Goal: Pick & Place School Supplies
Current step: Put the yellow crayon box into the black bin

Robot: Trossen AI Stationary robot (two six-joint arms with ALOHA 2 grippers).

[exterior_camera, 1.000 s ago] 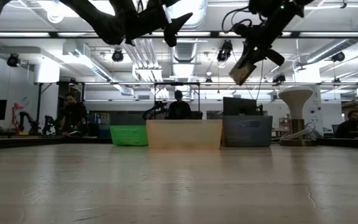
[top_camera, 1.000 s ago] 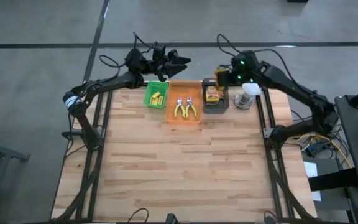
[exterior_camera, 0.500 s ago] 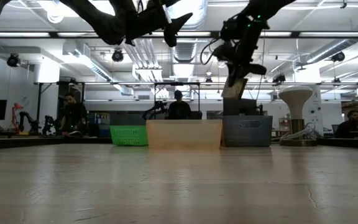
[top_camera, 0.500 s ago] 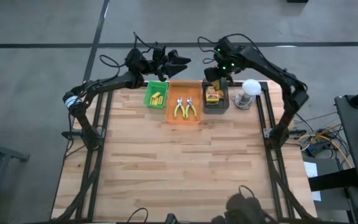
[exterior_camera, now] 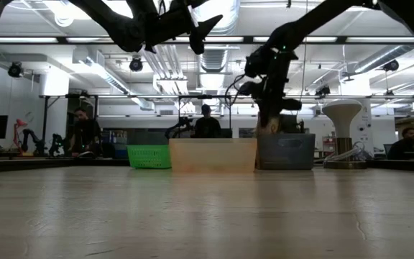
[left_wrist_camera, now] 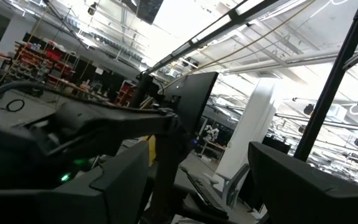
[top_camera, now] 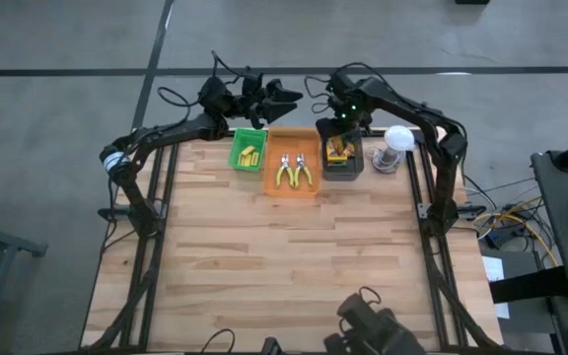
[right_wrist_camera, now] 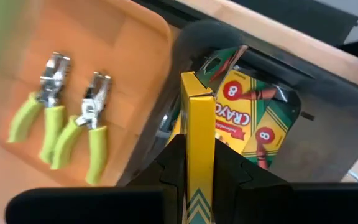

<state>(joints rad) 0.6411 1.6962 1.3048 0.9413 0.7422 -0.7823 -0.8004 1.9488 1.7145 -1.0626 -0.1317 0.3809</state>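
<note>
Next, my right gripper lets go of the yellow crayon box on top of the other crayon boxes in the black tray (top_camera: 338, 153) (right_wrist_camera: 224, 124).
My right gripper (top_camera: 341, 120) is over the black tray (top_camera: 343, 166) at the table's far edge, shut on a flat yellow crayon box (right_wrist_camera: 197, 118). In the right wrist view the box is seen edge-on above other crayon boxes (right_wrist_camera: 253, 118) lying in that tray. Two yellow-handled pliers (top_camera: 294, 172) lie in the orange tray (top_camera: 293, 189). Yellow blocks (top_camera: 248, 154) lie in the green tray (top_camera: 248, 138). My left gripper (top_camera: 286, 96) is open and held high beyond the table's far edge, touching nothing. My right gripper pinches the crayon box between its two fingers (right_wrist_camera: 169, 168), one on each broad face, near the box's upper end (right_wrist_camera: 197, 158). The fingers come from above, pointing down. The box is lifted clear and stands on end, its lower end (exterior_camera: 267, 126) at the black tray's rim.
The three trays stand in a row along the far edge, green on the left, orange in the middle, black on the right. A white round object (top_camera: 394, 146) stands right of the black tray. People sit at desks (exterior_camera: 207, 124) beyond the table.
My right gripper has carried the crayon box down and toward the table's left, from high up near the white round object to just over the black tray. The box has turned from tilted to upright.
</note>
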